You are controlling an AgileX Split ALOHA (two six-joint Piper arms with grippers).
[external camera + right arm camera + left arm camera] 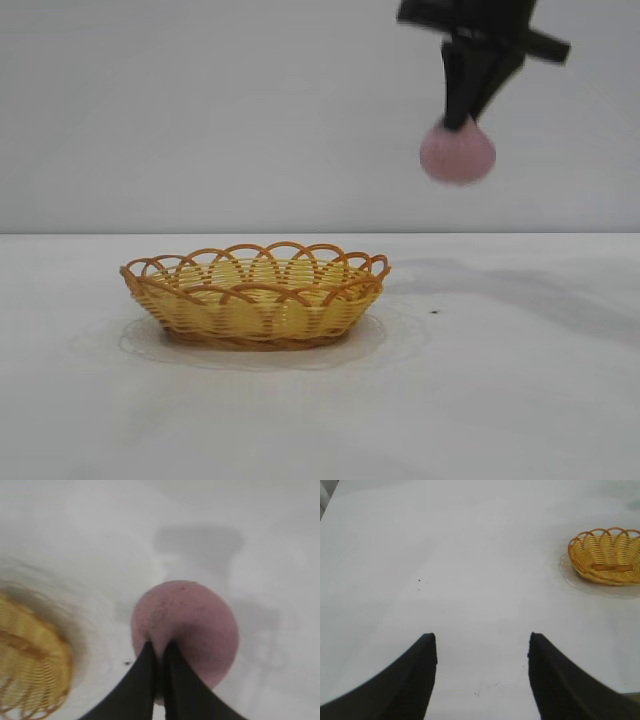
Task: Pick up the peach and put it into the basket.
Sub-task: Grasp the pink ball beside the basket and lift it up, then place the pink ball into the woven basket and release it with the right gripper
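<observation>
My right gripper will let go of the peach in the middle of the empty basket (265, 272), inside its looped rim.
The pink-mauve peach (457, 154) hangs high in the air, to the right of and well above the basket (256, 296). My right gripper (462, 124) is shut on the peach, its black fingers pinching the fruit's top. In the right wrist view the peach (192, 625) fills the middle beyond the two closed fingers (142, 680), with the basket (27, 670) off to one side below. My left gripper (482, 642) is open and empty above bare table, away from the basket (606, 556). The left gripper is out of the exterior view.
The basket stands empty on the white table (500, 400). A small dark speck (434, 311) lies on the table to the basket's right. A plain wall closes the back.
</observation>
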